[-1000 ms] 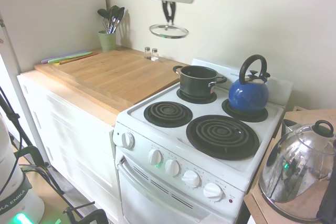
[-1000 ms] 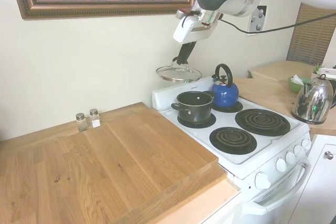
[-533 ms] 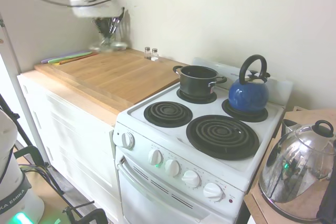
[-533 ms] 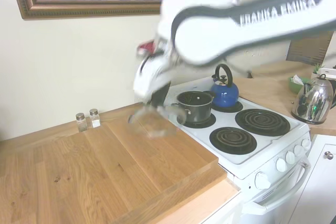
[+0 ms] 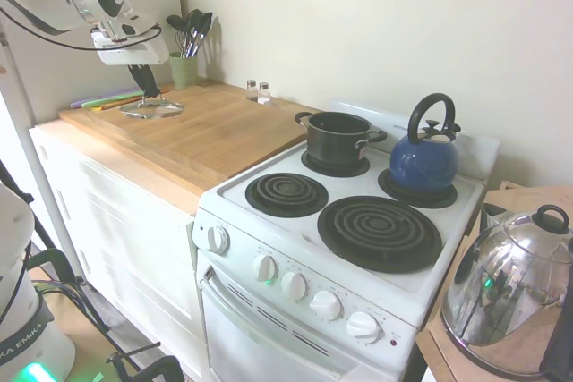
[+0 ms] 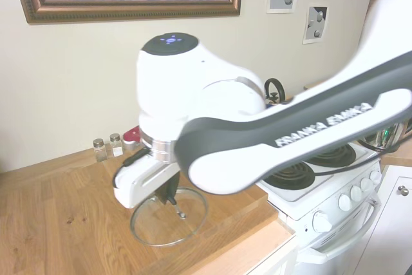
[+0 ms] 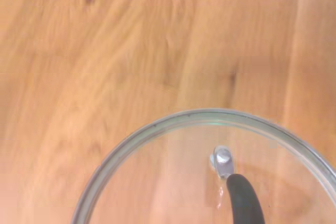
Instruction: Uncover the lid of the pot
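The glass lid, now hanging level just over the countertop, will be let go by my gripper on the bare wooden countertop (image 5: 182,121) (image 7: 195,95) in front of the green cup of utensils.
The clear glass lid (image 5: 152,109) with its thin metal rim hangs level just over the left end of the wooden countertop (image 5: 201,127), and I cannot tell whether it touches the wood. My gripper (image 5: 149,94) is shut on the lid's dark loop handle. In the second exterior view the lid (image 6: 168,218) sits below the gripper (image 6: 172,200), near the counter's front edge. The wrist view shows the lid's rim (image 7: 173,120) and dark handle (image 7: 244,200) over wood grain. The black pot (image 5: 338,139) stands open on the stove's back left burner, far from the gripper.
A blue kettle (image 5: 424,158) sits on the back right burner. A green cup of utensils (image 5: 184,67) and flat coloured items (image 5: 112,98) lie near the lid. Two small shakers (image 5: 258,90) stand by the wall. A shiny dome kettle (image 5: 510,292) stands right of the stove.
The arm swung the lid from high above the pot, left across the counter, and lowered it to the wooden top near the utensil cup. The pot stayed put.
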`<state>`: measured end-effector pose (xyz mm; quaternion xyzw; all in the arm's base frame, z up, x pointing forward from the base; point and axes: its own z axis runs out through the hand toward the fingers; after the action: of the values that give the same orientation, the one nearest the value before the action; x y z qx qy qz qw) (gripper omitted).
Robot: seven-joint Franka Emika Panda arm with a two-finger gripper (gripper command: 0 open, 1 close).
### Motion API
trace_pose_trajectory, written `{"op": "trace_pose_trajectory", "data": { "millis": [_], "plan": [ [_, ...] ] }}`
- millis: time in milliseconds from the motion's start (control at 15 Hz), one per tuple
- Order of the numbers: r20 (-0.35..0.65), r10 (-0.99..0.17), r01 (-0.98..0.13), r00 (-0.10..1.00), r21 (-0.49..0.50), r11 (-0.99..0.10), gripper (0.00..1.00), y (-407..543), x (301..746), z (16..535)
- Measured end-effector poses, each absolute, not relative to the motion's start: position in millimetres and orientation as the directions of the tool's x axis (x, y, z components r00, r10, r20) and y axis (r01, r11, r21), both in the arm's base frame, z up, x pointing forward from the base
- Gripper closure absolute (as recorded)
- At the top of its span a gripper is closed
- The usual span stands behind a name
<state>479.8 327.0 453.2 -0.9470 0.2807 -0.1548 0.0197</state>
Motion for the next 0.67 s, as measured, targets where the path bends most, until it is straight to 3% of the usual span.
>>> {"op": "trace_pose_trajectory", "data": {
  "millis": [667],
  "plan": [
    [0.249, -0.607, -0.609, 0.755, -0.077, -0.79, 1.0, 358, 568, 409]
  ]
}}
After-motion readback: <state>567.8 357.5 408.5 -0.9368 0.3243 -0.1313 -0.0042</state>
